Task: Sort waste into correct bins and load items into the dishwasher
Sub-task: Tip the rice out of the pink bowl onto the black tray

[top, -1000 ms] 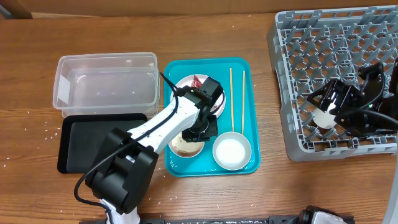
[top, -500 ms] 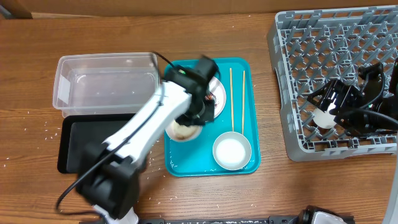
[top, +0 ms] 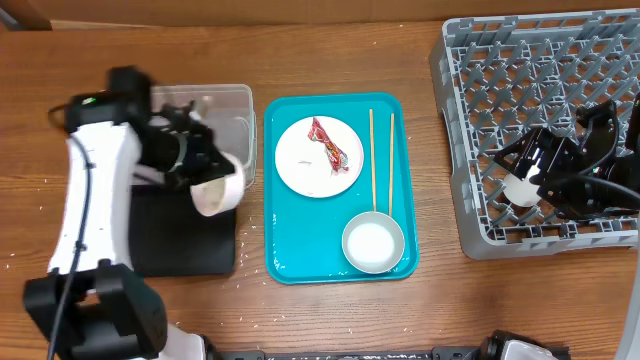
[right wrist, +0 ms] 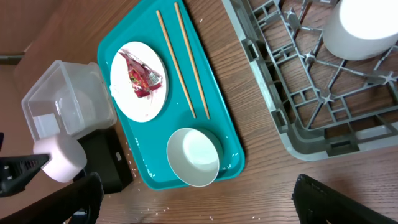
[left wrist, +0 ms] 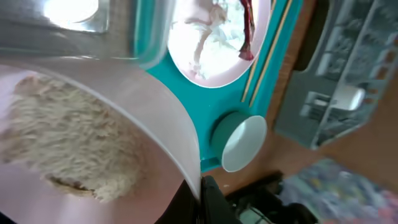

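My left gripper is going to let go of the small white bowl on the teal tray [top: 305,223] [left wrist: 175,91], in between the white plate and the tray's front edge.
My left gripper [top: 190,165] is shut on the rim of a small white bowl [top: 216,187] and holds it tilted over the near edge of the clear tub [top: 120,110] and the black tray [top: 185,240]. In the left wrist view the fingers [left wrist: 200,196] pinch the bowl's wall [left wrist: 168,118], with pale rice [left wrist: 68,143] inside. The white plate [top: 318,165] carries the red-and-white wrapper [top: 328,144]. The chopsticks [top: 372,160] and a second bowl [top: 373,243] lie on the teal tray [top: 290,255]. My right gripper [top: 530,178] is open over the dish rack [top: 540,90], above a white cup [right wrist: 364,28].
Rice crumbs are scattered on the wooden table by the teal tray's front edge [right wrist: 155,186] and left of the black tray [top: 75,205]. The dish rack fills the right side of the table. The paper scrap is on the white plate.
My left arm lifted the rice bowl off the teal tray and swung it left over the tub and black tray, uncovering the plate with the wrapper. The right arm has not moved.
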